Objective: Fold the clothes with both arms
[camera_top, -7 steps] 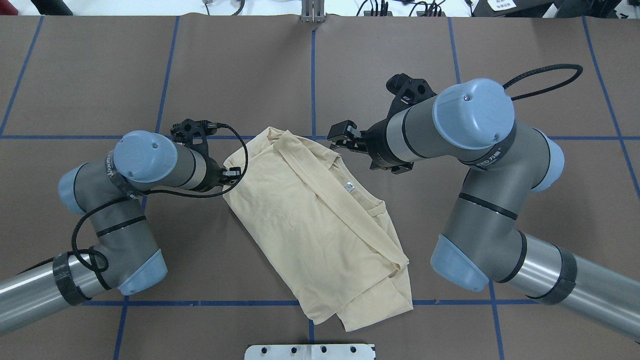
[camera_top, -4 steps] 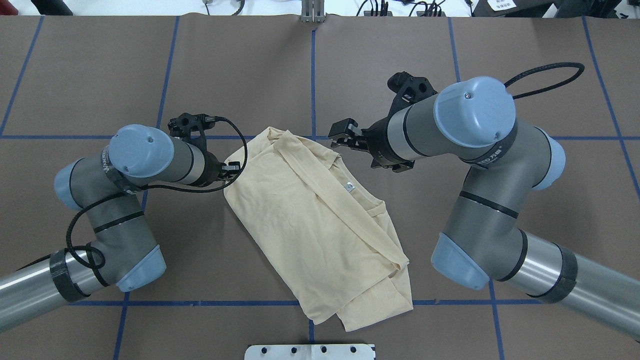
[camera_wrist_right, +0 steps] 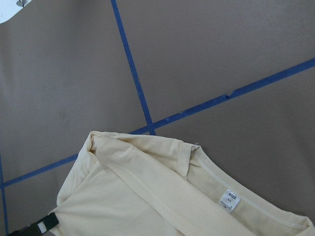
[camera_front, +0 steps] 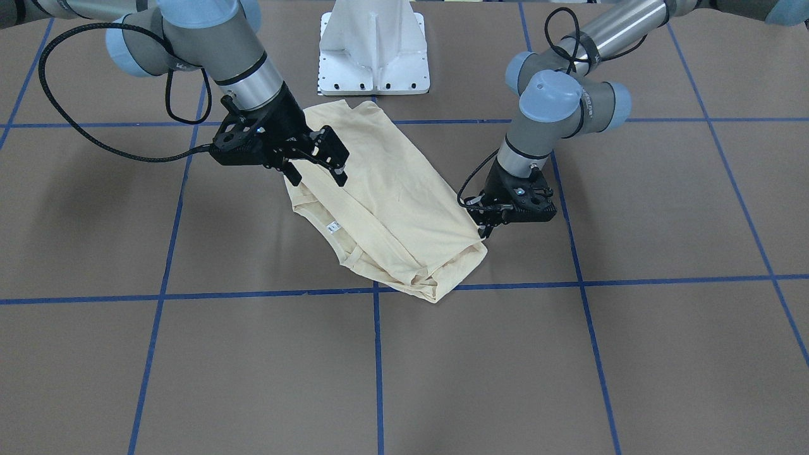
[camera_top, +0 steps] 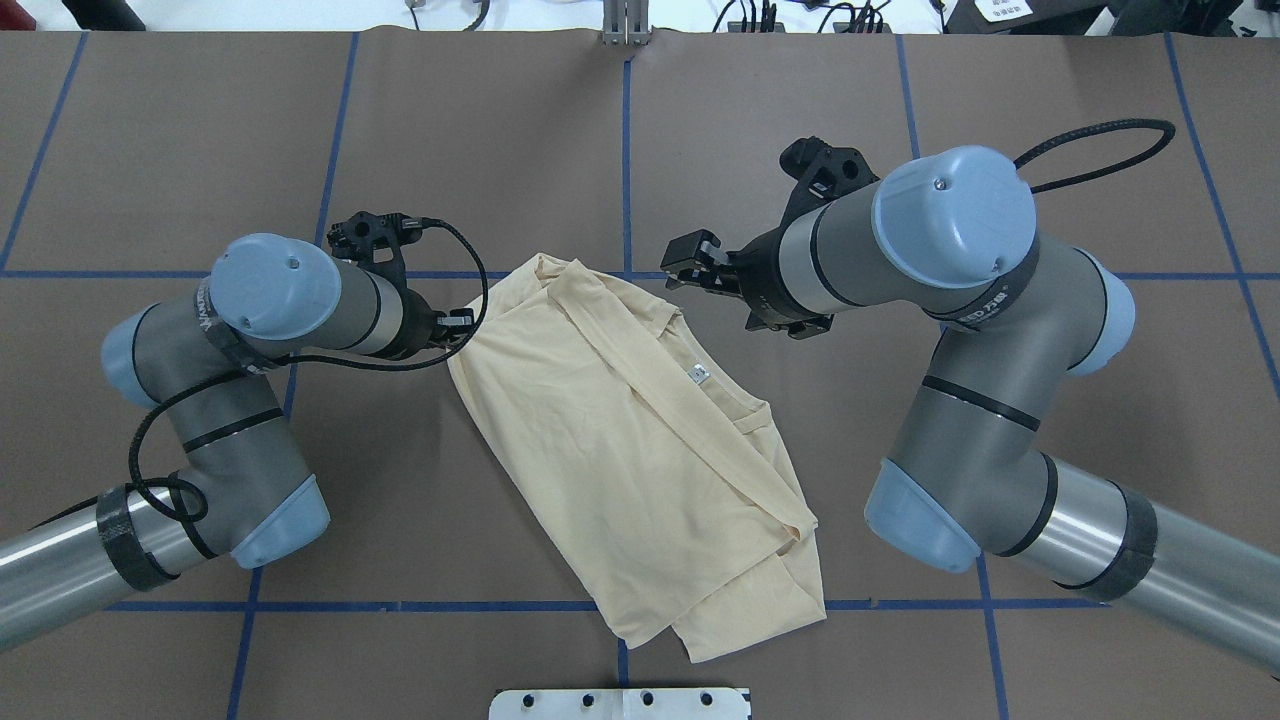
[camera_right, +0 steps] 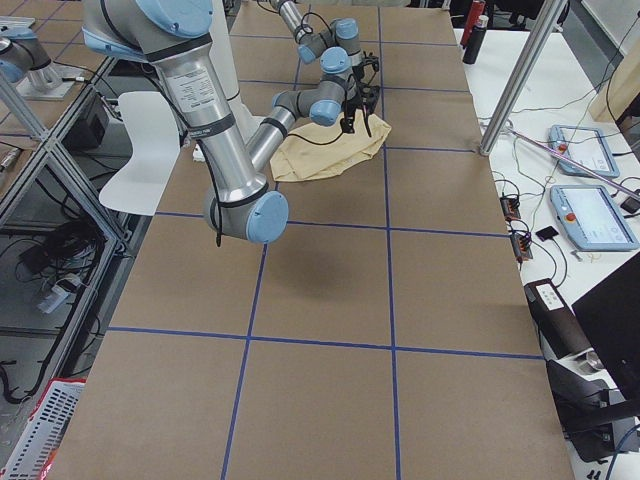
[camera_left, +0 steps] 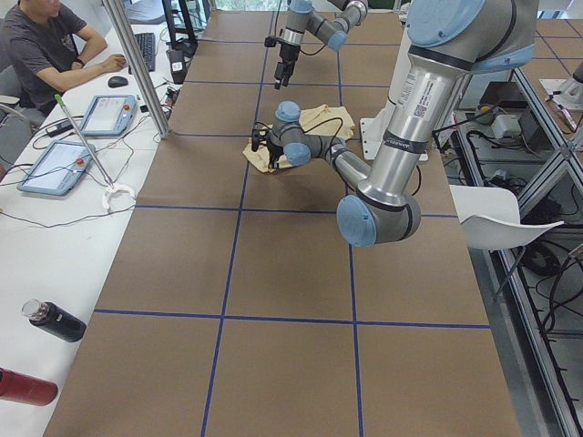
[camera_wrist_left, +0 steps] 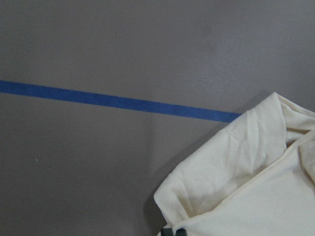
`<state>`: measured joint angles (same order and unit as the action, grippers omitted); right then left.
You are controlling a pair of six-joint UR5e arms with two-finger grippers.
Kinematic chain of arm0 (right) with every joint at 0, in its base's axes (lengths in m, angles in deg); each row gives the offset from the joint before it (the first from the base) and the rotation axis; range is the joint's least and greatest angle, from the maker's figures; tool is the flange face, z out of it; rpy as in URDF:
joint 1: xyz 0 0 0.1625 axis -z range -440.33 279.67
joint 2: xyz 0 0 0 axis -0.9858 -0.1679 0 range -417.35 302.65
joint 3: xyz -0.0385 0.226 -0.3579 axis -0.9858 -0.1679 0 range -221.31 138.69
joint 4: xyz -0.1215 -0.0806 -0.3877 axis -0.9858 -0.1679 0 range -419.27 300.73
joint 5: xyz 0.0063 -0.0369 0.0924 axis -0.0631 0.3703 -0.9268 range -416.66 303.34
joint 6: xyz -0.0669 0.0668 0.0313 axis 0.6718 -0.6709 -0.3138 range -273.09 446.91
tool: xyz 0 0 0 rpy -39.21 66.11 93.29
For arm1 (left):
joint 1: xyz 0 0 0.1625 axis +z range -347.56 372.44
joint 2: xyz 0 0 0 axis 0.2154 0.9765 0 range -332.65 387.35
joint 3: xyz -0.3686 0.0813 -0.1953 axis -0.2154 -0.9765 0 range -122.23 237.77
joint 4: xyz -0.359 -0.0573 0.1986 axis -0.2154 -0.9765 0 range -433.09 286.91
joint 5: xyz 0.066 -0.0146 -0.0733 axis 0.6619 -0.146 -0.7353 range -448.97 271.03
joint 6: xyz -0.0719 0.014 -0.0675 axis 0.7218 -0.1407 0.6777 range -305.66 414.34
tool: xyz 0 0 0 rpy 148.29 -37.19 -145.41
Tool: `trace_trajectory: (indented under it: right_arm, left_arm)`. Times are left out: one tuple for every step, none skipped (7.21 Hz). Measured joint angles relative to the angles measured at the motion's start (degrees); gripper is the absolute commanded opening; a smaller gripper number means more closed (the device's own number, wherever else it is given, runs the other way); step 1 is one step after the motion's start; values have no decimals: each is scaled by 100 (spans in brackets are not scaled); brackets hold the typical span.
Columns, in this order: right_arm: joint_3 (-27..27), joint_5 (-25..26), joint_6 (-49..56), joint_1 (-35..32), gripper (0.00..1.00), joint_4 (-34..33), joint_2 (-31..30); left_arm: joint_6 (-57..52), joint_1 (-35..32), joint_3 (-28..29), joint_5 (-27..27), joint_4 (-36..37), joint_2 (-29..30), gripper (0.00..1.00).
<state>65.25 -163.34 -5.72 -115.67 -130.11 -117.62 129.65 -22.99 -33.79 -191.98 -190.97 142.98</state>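
Next, my left gripper drops the cream shirt's corner on the bare brown table (camera_front: 459, 369) beyond the crosswise blue tape line.
The cream shirt (camera_top: 640, 440) lies folded on the brown table, a sleeve laid across it and the white neck label (camera_top: 699, 375) facing up; its print is hidden. It also shows in the front view (camera_front: 392, 208). My left gripper (camera_top: 460, 322) is at the shirt's left corner. In the left wrist view its fingertips (camera_wrist_left: 173, 231) sit close together at the fabric (camera_wrist_left: 246, 177) edge, shut. My right gripper (camera_top: 685, 262) hovers open just above the shirt's far right corner; in the front view (camera_front: 316, 165) its fingers are spread. The right wrist view shows the label (camera_wrist_right: 230, 200).
In the front view, the white pedestal base (camera_front: 374, 50) stands just behind the shirt's far end. Blue tape lines (camera_top: 626, 150) grid the brown table. An operator (camera_left: 46, 45) sits at a side desk with tablets, and bottles (camera_left: 55, 320) lie beyond the table's edge.
My left gripper has closed on the shirt's edge and risen a little. My right gripper has shifted slightly right and away. The shirt's left corner has moved away with my left gripper; the rest of the shirt has not moved.
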Motion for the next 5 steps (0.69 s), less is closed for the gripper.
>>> trace_trajectory:
  right_arm:
    - [-13, 4, 0, -8, 100, 0, -1]
    - [-28, 6, 0, -15, 100, 0, -5]
    - [-37, 7, 0, -27, 100, 0, -13]
    - [-48, 7, 0, -54, 100, 0, -29]
    - [-60, 9, 0, -85, 100, 0, -45]
  left_arm:
    - [-4, -93, 204, 5, -6, 111, 0]
    - [-11, -201, 458, 10, -18, 302, 0]
    - [-21, -316, 712, 15, -38, 525, 0]
    - [-34, -434, 1002, 20, -61, 788, 0]
    - [-46, -519, 1294, 26, -120, 1033, 0]
